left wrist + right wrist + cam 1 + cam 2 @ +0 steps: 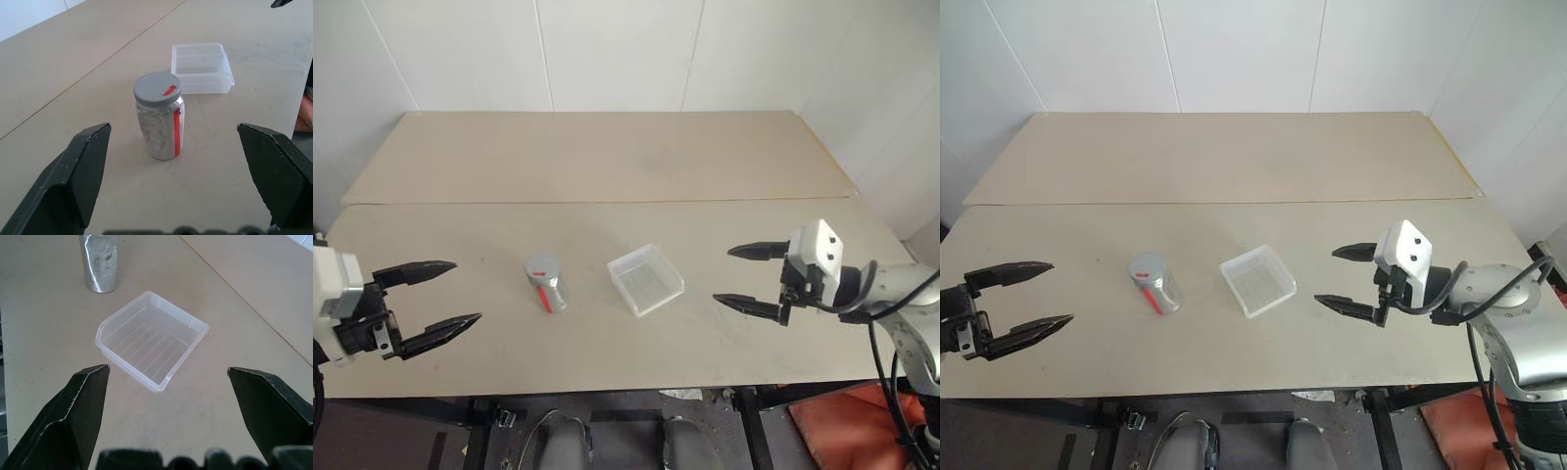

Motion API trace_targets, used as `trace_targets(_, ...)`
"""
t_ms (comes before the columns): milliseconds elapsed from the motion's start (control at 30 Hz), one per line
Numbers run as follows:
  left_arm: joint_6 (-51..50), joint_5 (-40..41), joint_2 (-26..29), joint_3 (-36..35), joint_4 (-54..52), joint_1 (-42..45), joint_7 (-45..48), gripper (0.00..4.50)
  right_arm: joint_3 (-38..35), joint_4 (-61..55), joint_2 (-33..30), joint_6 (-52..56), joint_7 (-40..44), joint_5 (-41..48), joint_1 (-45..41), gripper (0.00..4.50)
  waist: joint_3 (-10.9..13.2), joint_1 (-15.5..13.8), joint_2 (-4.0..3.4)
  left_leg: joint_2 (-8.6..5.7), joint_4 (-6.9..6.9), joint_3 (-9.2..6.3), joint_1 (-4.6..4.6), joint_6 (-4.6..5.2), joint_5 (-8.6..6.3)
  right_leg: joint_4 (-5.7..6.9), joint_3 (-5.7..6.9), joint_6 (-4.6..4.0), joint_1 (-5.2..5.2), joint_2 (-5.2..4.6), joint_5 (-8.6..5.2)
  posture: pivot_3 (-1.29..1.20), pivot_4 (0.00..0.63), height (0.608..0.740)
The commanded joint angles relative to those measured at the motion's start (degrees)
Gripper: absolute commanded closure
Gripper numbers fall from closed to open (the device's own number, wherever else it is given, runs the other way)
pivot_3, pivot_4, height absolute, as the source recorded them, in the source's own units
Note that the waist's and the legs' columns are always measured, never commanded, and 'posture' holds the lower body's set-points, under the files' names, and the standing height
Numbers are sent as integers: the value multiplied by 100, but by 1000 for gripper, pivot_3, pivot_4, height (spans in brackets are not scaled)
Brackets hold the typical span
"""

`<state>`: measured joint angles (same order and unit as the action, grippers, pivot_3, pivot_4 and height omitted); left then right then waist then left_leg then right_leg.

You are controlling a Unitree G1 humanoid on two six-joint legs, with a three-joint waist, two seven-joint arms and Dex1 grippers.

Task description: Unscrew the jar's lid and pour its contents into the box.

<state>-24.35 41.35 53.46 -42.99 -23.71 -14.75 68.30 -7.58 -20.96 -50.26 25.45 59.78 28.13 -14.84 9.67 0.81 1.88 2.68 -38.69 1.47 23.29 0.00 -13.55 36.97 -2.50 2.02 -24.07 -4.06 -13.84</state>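
The body of the silvery-grey jar (547, 293) (161, 126) will be gripped by my left gripper below its grey lid, so the lid stays free for unscrewing.
The silvery-grey jar (546, 284) with a red stripe stands upright near the table's middle, and its grey lid (157, 89) with a red mark sits closed on top. The contents are hidden inside. Just right of the jar lies the clear plastic box (645, 279), ribbed at the bottom and with nothing in it (149, 344). My left gripper (438, 297) hovers open to the left of the jar, pointing at it. To the right of the box, my right gripper (744, 276) hangs open, facing the box. Neither one touches anything.
The jar and box rest on a beige table (607, 166) made of two boards with a seam across it. White walls stand behind. An orange-red object (842, 421) lies on the floor at the lower right, beyond the table's front edge.
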Motion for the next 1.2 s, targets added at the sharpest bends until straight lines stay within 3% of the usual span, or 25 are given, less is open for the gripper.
trace_targets(33,29,60,-63,-161,-164,-55,-56,16,-60,-13,45,-214,6,0,-116,0,0,-1,0,0,0,0,0,0,0,0,0,0,0,0,0,0,150,740)
trace_targets(267,-43,95,-280,-122,-457,-133,-477,16,26,21,151,-174,19,62,-329,0,0,2,0,1,0,1,0,0,0,0,0,-2,0,0,1,0,150,740)
trace_targets(567,-325,-74,-1115,450,-1676,-675,-1837,16,-107,-23,57,-171,-71,-2,-207,0,0,4,0,0,0,0,1,0,0,0,-2,-2,1,-1,1,0,150,740)
trace_targets(867,-868,-837,-2488,1865,-2495,-494,-4381,16,-61,49,46,-229,-15,-62,-369,0,-1,-5,1,-4,-4,-5,-6,0,0,1,-4,-2,12,0,2,0,150,740)
trace_targets(1200,-701,-1926,-3362,3328,-2412,-425,-5481,16,-136,-115,11,-205,-28,-34,-343,0,-1,-9,2,-9,-5,-8,-7,0,0,1,-3,-3,16,-2,2,0,150,740)
